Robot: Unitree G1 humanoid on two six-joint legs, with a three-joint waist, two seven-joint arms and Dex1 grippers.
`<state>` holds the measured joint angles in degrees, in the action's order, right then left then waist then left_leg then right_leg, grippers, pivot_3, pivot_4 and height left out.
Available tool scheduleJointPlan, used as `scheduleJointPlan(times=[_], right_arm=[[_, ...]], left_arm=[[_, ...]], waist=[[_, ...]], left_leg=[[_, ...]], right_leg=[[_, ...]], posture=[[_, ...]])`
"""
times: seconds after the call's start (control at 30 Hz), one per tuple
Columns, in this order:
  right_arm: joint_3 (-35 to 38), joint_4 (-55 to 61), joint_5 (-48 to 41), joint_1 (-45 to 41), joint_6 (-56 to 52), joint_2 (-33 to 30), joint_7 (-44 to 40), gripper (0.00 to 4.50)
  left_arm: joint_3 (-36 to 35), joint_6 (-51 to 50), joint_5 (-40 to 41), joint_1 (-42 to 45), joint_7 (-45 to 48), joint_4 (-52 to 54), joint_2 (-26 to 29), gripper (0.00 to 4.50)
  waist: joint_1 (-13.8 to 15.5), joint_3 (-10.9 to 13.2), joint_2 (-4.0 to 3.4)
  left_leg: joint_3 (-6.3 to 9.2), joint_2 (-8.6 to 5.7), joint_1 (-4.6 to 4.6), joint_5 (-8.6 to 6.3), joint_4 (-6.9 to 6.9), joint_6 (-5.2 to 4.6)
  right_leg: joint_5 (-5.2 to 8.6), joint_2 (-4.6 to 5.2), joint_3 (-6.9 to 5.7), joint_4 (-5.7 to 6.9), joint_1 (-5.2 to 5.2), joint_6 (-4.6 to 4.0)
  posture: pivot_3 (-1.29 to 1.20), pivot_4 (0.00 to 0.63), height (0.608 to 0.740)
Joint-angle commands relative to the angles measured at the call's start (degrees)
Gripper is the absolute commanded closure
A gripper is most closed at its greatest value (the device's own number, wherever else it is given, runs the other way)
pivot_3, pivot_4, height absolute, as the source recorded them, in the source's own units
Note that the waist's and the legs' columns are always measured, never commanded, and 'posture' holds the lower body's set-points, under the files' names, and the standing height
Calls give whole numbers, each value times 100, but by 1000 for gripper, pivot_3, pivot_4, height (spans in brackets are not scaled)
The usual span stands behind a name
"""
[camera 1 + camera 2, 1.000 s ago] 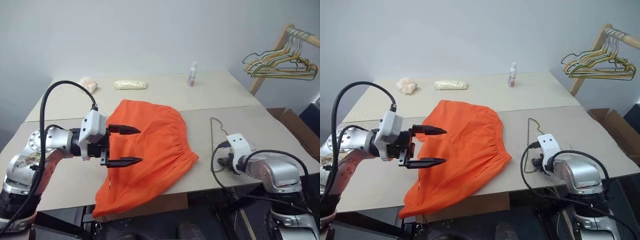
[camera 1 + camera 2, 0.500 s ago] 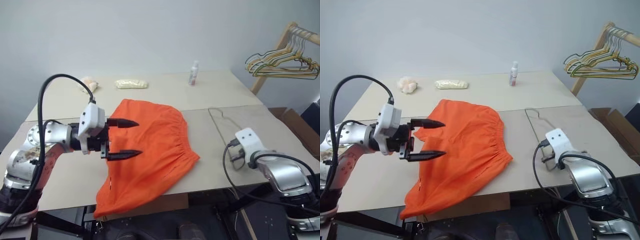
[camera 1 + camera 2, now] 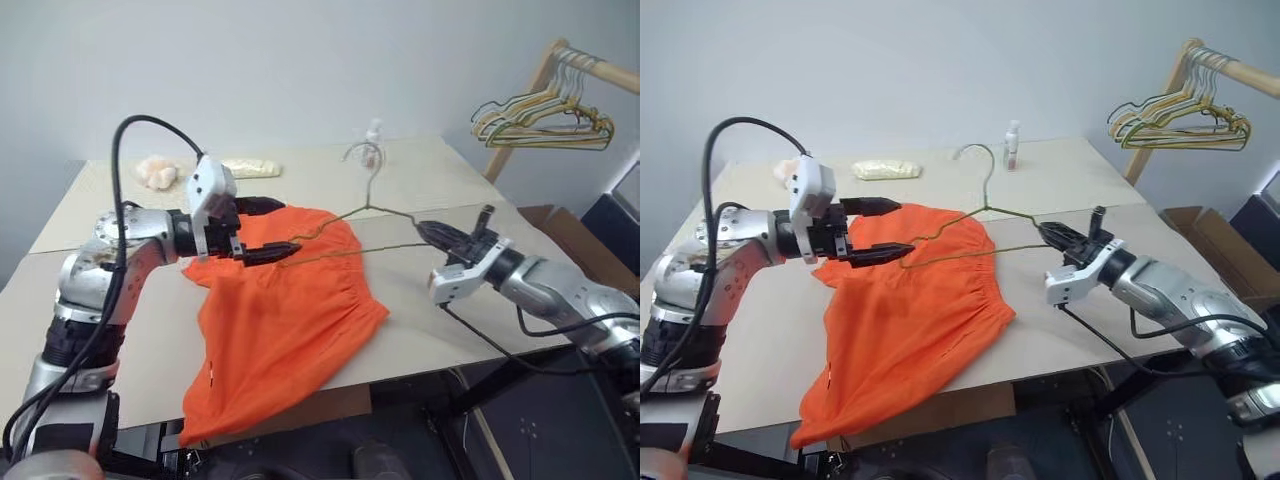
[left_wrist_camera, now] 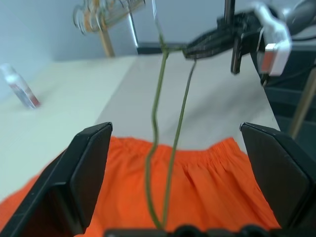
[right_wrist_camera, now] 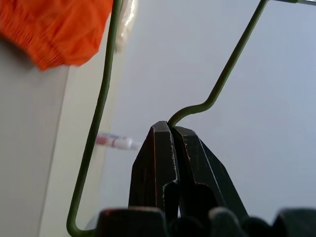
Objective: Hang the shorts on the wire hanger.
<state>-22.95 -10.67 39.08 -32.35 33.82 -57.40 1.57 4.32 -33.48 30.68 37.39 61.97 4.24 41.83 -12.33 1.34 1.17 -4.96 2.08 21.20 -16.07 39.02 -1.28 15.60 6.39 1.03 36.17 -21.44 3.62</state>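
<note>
The right gripper is pinching the sloping wire of the hanger, so the left gripper will hold the other corner while the right gripper takes the bottom wire (image 3: 411, 246).
The orange shorts (image 3: 280, 310) lie spread on the table, one end hanging over its front edge. My right gripper (image 3: 425, 228) is shut on one corner of the wire hanger (image 3: 368, 203) and holds it in the air above the shorts' waistband, hook up. In the right wrist view its fingers (image 5: 170, 131) pinch the wire (image 5: 222, 79). My left gripper (image 3: 290, 226) stands open above the shorts at the hanger's other corner. In the left wrist view the hanger's two wires (image 4: 157, 113) run between the wide-apart fingers (image 4: 89, 168), without touching them.
A bunch of mixed-colour hangers (image 3: 540, 110) hangs on a wooden rack at the far right. A small bottle (image 3: 375, 130) stands behind the hook. Two pale lumps (image 3: 155, 172) (image 3: 250, 168) lie at the table's back left. A cardboard box (image 3: 560, 225) sits right of the table.
My right gripper has shut on the hanger, lifted it off the table and carried it left over the shorts. My left gripper has moved forward to meet it. The camera has turned.
</note>
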Motion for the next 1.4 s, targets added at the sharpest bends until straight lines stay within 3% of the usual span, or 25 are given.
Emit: scheduleJointPlan(times=[0.03, 0.23, 0.27, 0.37, 0.73, 0.8, 0.97, 1.1, 1.17, 1.27, 1.4], right_arm=[[229, -144, 166, -407, 434, 135, 87, 4458], [376, -251, 320, -684, 684, 313, 13, 4458], [407, -259, 343, -698, 698, 325, 9, 4494], [508, -234, 335, -696, 691, 344, -23, 4500], [755, -231, 409, -566, 607, 318, -121, 4500], [752, -207, 345, -566, 673, 303, -199, 4500], [747, -230, -338, -542, 1180, 156, -729, 3036], [658, -345, -1615, -540, 1579, -110, -1793, 1692], [624, -184, -2887, -481, 1062, -221, -2893, 990], [643, 352, -4623, -567, -910, -331, -4746, 66], [391, 742, -5387, -1168, -3248, -319, -6596, 66]], left_arm=[[354, 159, -308, 222, 452, -240, 56, 0], [1007, 444, -1100, 561, 684, -766, -56, 0], [1043, 478, -1205, 597, 642, -831, -95, 182], [1038, 575, -1358, 652, 665, -1001, -192, 873], [840, 503, -1370, 503, 845, -990, -118, 4466], [820, 452, -1379, 514, 796, -988, -140, 4466], [757, 341, -1415, 606, 699, -1055, -152, 4500], [767, 459, -1536, 605, 752, -1098, -59, 4500], [818, 608, -1648, 590, 836, -1135, 17, 4500], [916, 1031, -1868, 539, 986, -1148, 129, 4500], [915, 1197, -1945, 541, 1075, -1121, 81, 4500]], waist=[[-5, 0, 0], [17, 0, 0], [27, 0, 0], [34, 0, 0], [14, 0, -1], [15, -1, -1], [24, 0, -1], [33, 0, -1], [33, 0, 0], [28, 0, -1], [51, -2, -4]], left_leg=[[1, 0, 0, 0, 0, 0], [3, -1, -2, 1, 2, 0], [3, -2, -1, 0, 3, -1], [2, -3, -1, -1, 4, -3], [3, -2, -4, -1, 6, -5], [3, -2, -4, -1, 7, -5], [4, -4, -3, -1, 8, -7], [7, -4, -4, -2, 8, -8], [7, -5, -6, -3, 9, -10], [11, -1, -12, -3, 9, -11], [15, 14, -14, -3, 17, -14]], right_leg=[[0, 1, -1, 0, 1, 0], [0, 3, -4, 1, 6, -1], [0, 4, -5, 1, 6, 0], [-1, 6, -4, 0, 6, 0], [-1, 7, -2, 9, 6, 0], [-1, 7, -2, 10, 6, 0], [-1, 9, -3, 8, 7, 1], [-1, 9, -5, 5, 11, 1], [-2, 11, -6, 4, 15, 3], [-3, 10, -8, 3, 25, 2], [-4, 11, -12, 11, 29, 1]], posture=[[-185, 0, 740], [-195, 0, 740], [-195, 0, 740], [-201, 0, 740], [-195, 0, 740], [-193, 0, 740], [-183, 0, 740], [-174, 0, 740], [-167, 0, 740], [-162, 0, 740], [-161, 0, 740]])
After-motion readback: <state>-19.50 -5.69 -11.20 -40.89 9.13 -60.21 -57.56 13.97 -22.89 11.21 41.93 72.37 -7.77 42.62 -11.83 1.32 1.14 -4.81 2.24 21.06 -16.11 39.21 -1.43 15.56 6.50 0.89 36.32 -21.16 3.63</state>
